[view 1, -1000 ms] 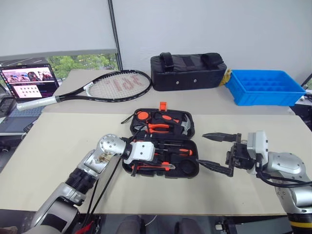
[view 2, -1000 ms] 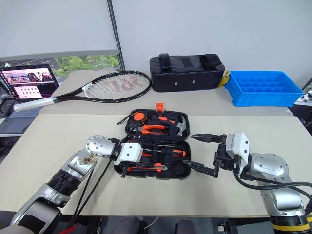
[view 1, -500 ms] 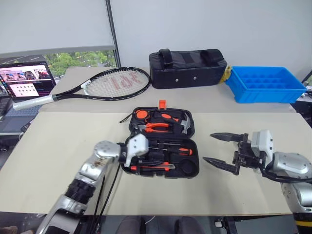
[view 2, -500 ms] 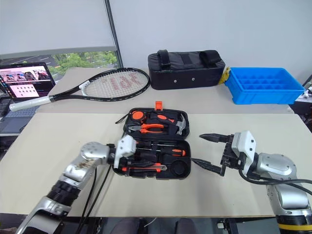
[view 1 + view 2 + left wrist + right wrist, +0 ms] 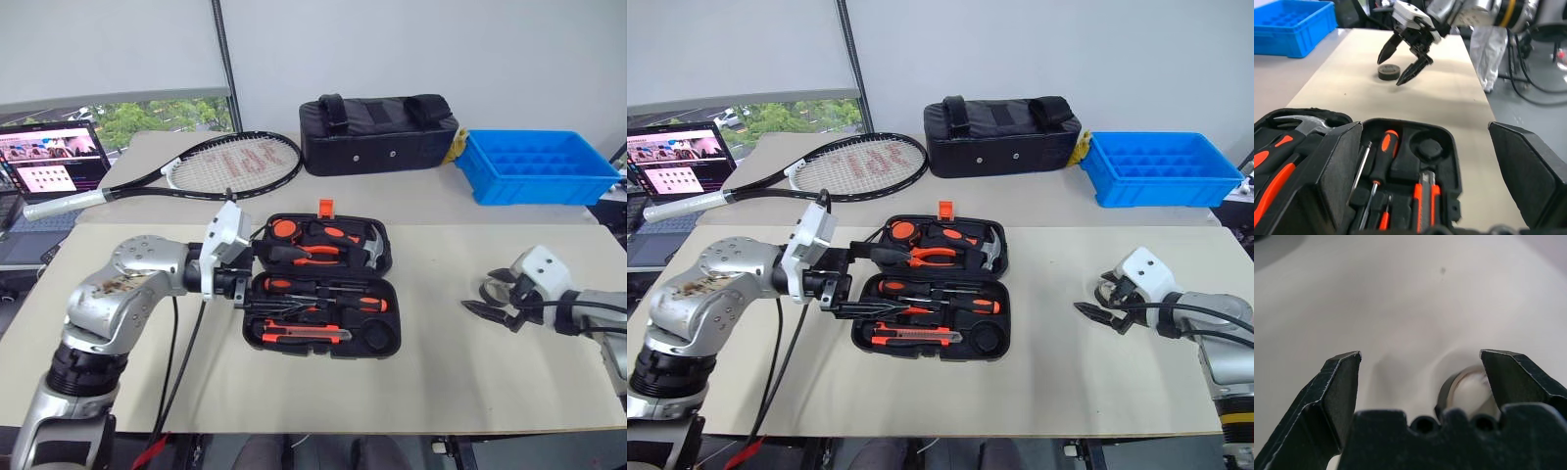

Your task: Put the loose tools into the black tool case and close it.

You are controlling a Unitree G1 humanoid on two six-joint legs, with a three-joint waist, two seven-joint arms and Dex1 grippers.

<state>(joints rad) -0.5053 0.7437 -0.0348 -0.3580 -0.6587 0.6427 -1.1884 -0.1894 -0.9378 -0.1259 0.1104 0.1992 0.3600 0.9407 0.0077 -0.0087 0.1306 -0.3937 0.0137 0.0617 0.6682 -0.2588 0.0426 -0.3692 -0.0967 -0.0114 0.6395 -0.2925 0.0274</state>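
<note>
The robot's open right gripper has one finger over the grey tape roll, so it should lower that finger inside the ring and pinch the roll's wall (image 5: 1444,394).
The black tool case (image 5: 387,257) lies open mid-table. Its near half holds two orange-and-black screwdrivers (image 5: 328,288) and the utility knife (image 5: 299,335); its round recess (image 5: 1429,147) is empty. My left gripper (image 5: 867,282) hovers open over the case's left side, its fingers (image 5: 1342,166) spread wide with nothing between them. To the right of the case, my right gripper (image 5: 1403,63) is open and pointing down over the small grey tape roll (image 5: 1388,72). The roll (image 5: 1469,391) sits on the table close to one fingertip, not gripped.
The case lid holds pliers, a hammer and a tape measure. Behind it lie a tennis racket (image 5: 230,162), a black fabric bag (image 5: 380,132) and a blue bin (image 5: 539,168). A laptop (image 5: 54,162) stands at the far left.
My left gripper has lifted up and away from the case's near half and opened. My right gripper, still open, has swung right and down onto the spot where the tape roll lies.
</note>
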